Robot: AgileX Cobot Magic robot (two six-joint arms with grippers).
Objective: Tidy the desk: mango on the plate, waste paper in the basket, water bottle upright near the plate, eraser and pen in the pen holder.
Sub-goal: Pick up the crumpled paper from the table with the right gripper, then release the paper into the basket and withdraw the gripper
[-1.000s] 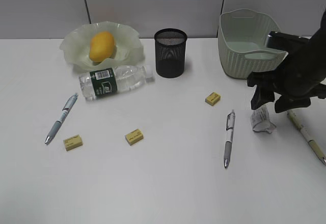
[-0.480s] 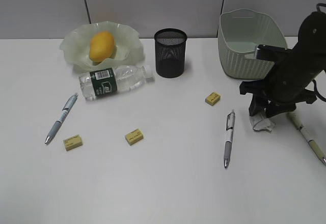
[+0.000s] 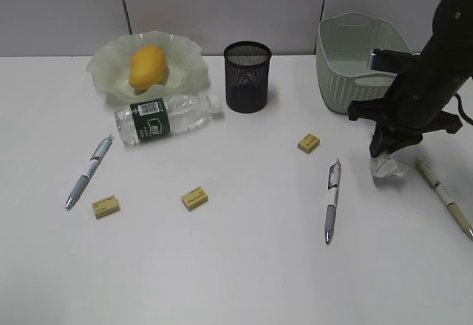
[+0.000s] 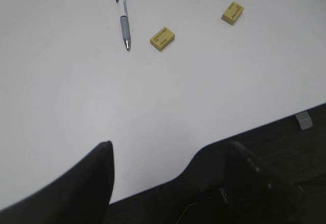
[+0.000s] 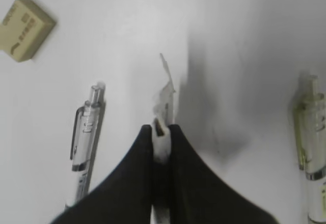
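Note:
I should use my right gripper to release the waste paper inside the basket (image 3: pixel 338 67), close by the side of the basket that is nearest the pen holder.
The waste paper (image 3: pixel 389 167) hangs crumpled just above the desk (image 3: pixel 251 266) in front of the basket (image 3: pixel 355 66), and my right gripper (image 3: pixel 386 155) is shut on it. In the right wrist view the paper (image 5: pixel 165 94) is pinched between the jaws of the right gripper (image 5: pixel 161 132). The mango (image 3: pixel 147 66) sits on the plate (image 3: pixel 111 74). Below the plate the water bottle (image 3: pixel 166 118) lies on its side. The pen holder (image 3: pixel 247 76) stands upright. My left gripper (image 4: pixel 170 146) is open and holds nothing, over the desk's front edge.
Three pens lie flat: a left pen (image 3: pixel 89 171), a middle pen (image 3: pixel 332 199) and a right pen (image 3: pixel 443 196) beside the paper. Three yellow erasers lie loose: a left eraser (image 3: pixel 106 206), a middle eraser (image 3: pixel 194 198) and a right eraser (image 3: pixel 309 142).
My right gripper has come down onto the waste paper and shut on it, and the paper has shifted slightly right. Nothing else has moved.

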